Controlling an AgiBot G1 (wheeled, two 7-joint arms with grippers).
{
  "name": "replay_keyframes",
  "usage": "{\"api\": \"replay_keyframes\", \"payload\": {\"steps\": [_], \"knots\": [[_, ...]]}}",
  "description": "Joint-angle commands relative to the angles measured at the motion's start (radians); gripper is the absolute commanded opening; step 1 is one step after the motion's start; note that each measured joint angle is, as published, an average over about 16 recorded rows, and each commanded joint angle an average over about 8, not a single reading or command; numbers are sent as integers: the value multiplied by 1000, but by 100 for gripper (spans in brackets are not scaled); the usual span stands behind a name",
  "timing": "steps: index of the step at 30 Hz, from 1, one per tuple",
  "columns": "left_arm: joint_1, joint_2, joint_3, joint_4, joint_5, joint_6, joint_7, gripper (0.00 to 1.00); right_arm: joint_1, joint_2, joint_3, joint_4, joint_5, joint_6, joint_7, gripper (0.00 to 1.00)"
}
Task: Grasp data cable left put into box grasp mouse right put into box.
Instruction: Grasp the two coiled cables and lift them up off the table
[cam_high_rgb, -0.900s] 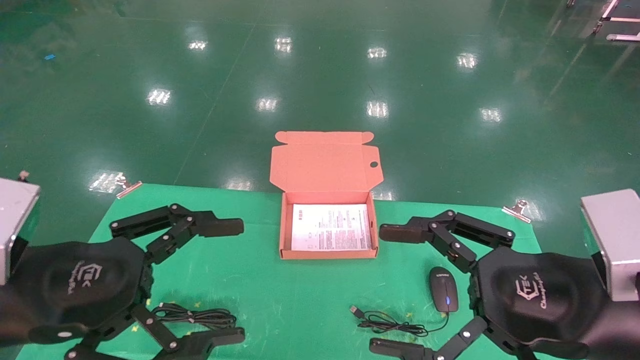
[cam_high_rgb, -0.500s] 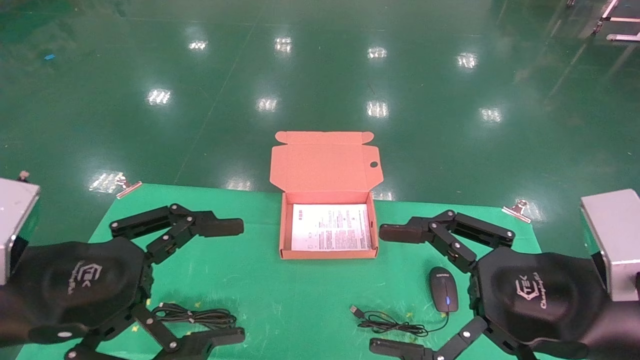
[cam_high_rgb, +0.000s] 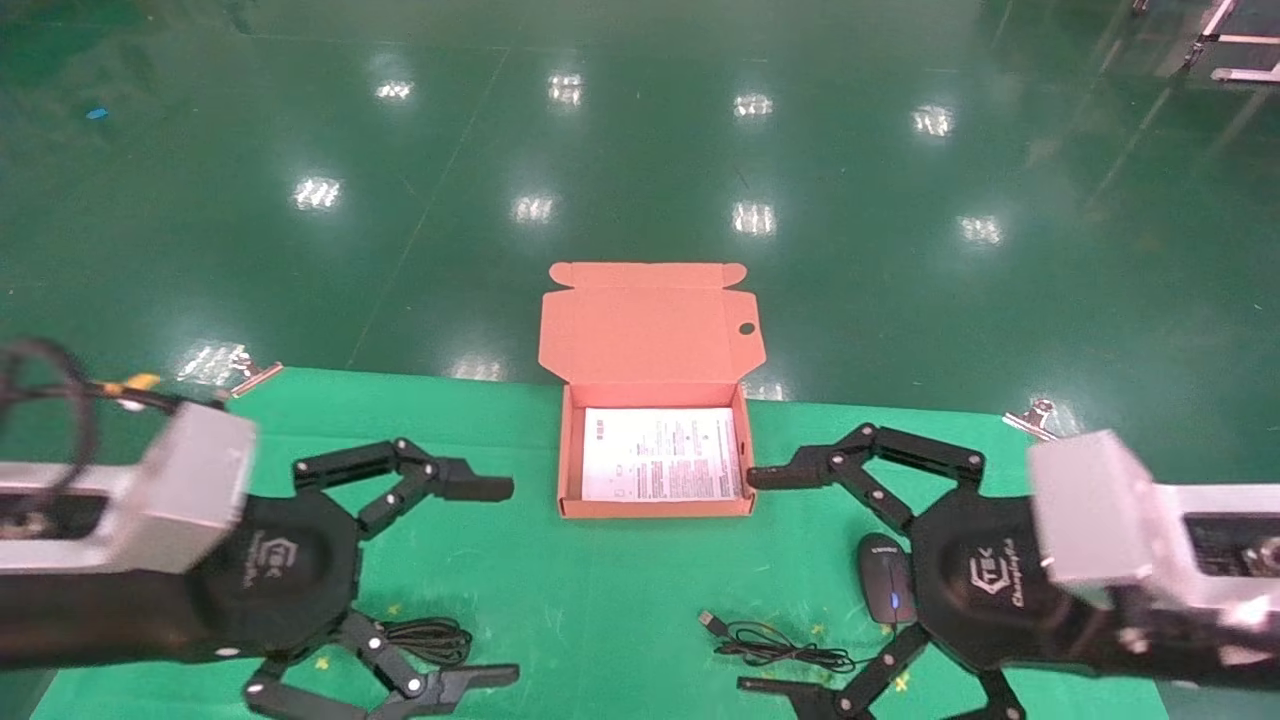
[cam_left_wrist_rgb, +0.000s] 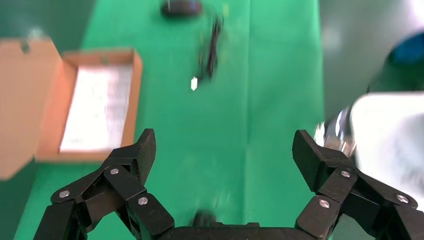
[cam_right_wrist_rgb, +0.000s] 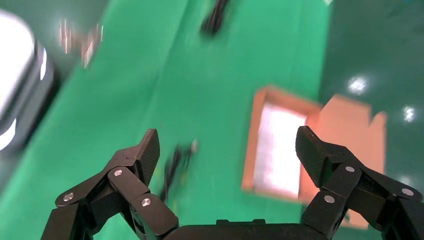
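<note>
The right gripper I use will next move to the mouse's bundled cord and close on the looped end (cam_high_rgb: 828, 656) (cam_right_wrist_rgb: 167, 185) farthest from the USB plug.
The salmon-orange box (cam_high_rgb: 655, 508) stands open at the table's middle back, lid up, with a white leaflet (cam_high_rgb: 660, 467) inside. The looped black data cable (cam_high_rgb: 432, 640) lies front left, half hidden under my open left gripper (cam_high_rgb: 492, 582). The black mouse (cam_high_rgb: 882, 588) with its blue-lit wheel lies front right, its edge under my open right gripper (cam_high_rgb: 762, 582). Its cord (cam_high_rgb: 785, 655) runs left to a USB plug (cam_high_rgb: 708, 620). In the left wrist view, the left gripper (cam_left_wrist_rgb: 226, 152) is open over bare cloth. In the right wrist view, the right gripper (cam_right_wrist_rgb: 228, 148) is open, with the mouse cord (cam_right_wrist_rgb: 175, 162) and box (cam_right_wrist_rgb: 252, 150) beyond.
The green cloth is held by metal clips at the back left (cam_high_rgb: 255, 375) and back right (cam_high_rgb: 1035, 418) corners. The table's far edge drops to a glossy green floor. The box lid (cam_high_rgb: 650, 325) stands past that edge.
Both arms have swung in and dropped toward the table. Their silver wrist blocks now show. The left gripper covers more of the cable, and the right covers the mouse's edge. Both stay open.
</note>
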Motion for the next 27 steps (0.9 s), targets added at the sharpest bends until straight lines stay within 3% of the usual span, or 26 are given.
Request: {"api": "replay_keyframes", "payload": {"steps": [1, 14, 27], "knots": [[-32, 9, 25, 1, 57, 9, -3, 100, 46, -13, -27, 4, -71, -12, -23, 100], [-156, 109, 186, 23, 385, 30, 30, 100, 198, -113, -242, 10, -414, -15, -147, 100], [-153, 206, 323, 16, 716, -81, 69, 100, 168, -201, -390, 4, -687, 68, -167, 100]]}}
